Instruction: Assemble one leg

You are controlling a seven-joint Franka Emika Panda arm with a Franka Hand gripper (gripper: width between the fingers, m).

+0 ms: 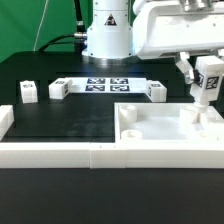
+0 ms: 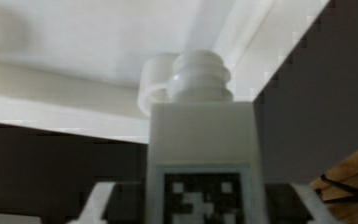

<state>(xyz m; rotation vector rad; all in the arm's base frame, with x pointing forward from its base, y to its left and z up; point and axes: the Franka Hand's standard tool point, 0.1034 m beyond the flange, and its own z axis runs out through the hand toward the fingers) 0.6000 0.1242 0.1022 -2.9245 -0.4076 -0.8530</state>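
Observation:
Next, my gripper needs to lower the leg into the corner of the white tray-like piece [image 1: 208, 133] [image 2: 162, 80], just beneath it; it's too early to release the leg.
My gripper [image 1: 206, 92] is shut on a leg [image 1: 208, 80], a small white post with a black-and-white tag, and holds it upright above the near right corner of the large white square tray-like piece [image 1: 170, 132]. In the wrist view the leg [image 2: 201, 140] fills the middle, its threaded tip pointing at the white piece [image 2: 87, 50], with the fingers [image 2: 105, 200] on either side of it. Three more legs lie on the table: one [image 1: 27, 92] at the exterior view's left, one [image 1: 58, 89] beside it, and one [image 1: 155, 91] right of the marker board.
The marker board [image 1: 104, 84] lies flat at the back centre before the arm's white base [image 1: 106, 35]. A low white wall [image 1: 50, 154] runs along the front edge and the exterior view's left of the black table.

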